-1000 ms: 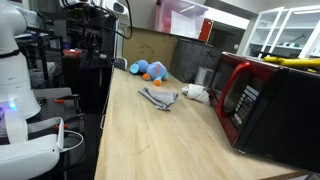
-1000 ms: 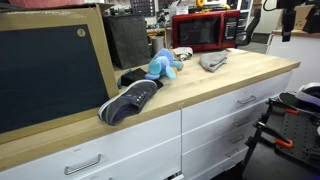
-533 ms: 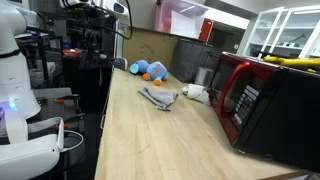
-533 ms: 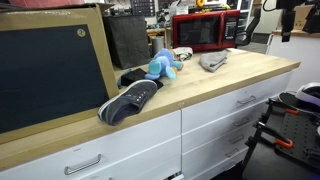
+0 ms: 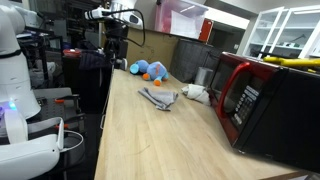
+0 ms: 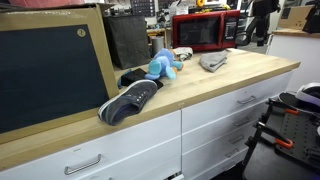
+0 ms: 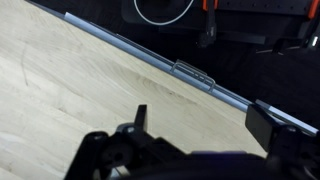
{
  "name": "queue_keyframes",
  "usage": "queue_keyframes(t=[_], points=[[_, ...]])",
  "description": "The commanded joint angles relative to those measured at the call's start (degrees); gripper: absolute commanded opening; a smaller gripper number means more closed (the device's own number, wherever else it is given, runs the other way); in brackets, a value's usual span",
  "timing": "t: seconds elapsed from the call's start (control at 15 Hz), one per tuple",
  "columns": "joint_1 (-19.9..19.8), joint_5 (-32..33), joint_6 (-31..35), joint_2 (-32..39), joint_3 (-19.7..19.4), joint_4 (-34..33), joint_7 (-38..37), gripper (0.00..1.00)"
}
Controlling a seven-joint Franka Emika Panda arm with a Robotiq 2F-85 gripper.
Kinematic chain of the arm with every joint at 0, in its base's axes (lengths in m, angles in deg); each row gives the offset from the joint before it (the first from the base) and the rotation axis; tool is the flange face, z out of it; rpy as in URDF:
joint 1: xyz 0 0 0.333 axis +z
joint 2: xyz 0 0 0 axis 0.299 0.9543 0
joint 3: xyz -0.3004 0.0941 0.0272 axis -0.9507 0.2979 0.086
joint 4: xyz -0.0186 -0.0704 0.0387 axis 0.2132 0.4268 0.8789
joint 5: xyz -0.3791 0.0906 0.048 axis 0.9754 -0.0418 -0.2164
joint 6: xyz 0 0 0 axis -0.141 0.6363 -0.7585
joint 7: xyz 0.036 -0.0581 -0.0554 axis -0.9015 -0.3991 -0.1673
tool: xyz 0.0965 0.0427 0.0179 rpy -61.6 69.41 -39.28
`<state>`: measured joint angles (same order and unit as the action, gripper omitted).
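Next, my gripper will go to the grey cloth and close on its corner (image 5: 173, 98) nearest the red microwave.
My gripper (image 7: 205, 122) hangs open above the wooden countertop (image 7: 90, 80), close to its front edge, with nothing between its two dark fingers (image 7: 140, 116). In an exterior view the arm and gripper (image 5: 113, 38) stand over the front edge of the counter, well away from a blue plush toy (image 5: 150, 70). A grey cloth (image 5: 158, 97) lies in the middle of the counter, away from the gripper. In an exterior view the arm (image 6: 262, 10) shows only as a dark shape at the top right, beyond the cloth (image 6: 213, 61).
A red microwave (image 5: 262, 100) stands along one side of the counter, with a white object (image 5: 196, 93) beside it. A dark shoe (image 6: 130, 100) and a chalkboard (image 6: 50, 65) occupy the other end. Drawer handles (image 7: 193, 70) line the front. A white robot (image 5: 18, 90) stands off the counter.
The arm has swung sideways over the counter's front edge. The gripper stays open. Nothing on the counter has moved.
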<state>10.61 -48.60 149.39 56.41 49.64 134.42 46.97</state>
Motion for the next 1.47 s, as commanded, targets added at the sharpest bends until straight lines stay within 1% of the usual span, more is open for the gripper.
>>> queue_keyframes(t=[0.0,0.2,0.4,0.8,0.93,1.0,1.07,1.2,1.4], points=[[0.49,-3.63,2.13,11.45,0.52,-8.55,-1.48,1.0],[0.06,-5.72,4.08,19.28,0.21,-15.29,-0.75,1.0],[-0.65,-7.48,3.6,27.6,0.09,-23.27,0.16,1.0],[-3.78,-11.01,-1.88,42.47,0.54,-39.95,2.13,1.0],[-4.97,-11.07,-4.82,45.49,0.69,-44.51,2.46,1.0],[-5.3,-10.19,-6.13,45.53,0.78,-45.43,2.87,1.0],[-5.03,-9.6,-2.19,43.8,1.04,-41.04,1.26,1.0],[-5.65,-9.58,-3.91,45.36,1.04,-43.75,1.73,1.0],[-5.69,-9.59,-4.27,45.48,1.14,-44.24,1.73,1.0]])
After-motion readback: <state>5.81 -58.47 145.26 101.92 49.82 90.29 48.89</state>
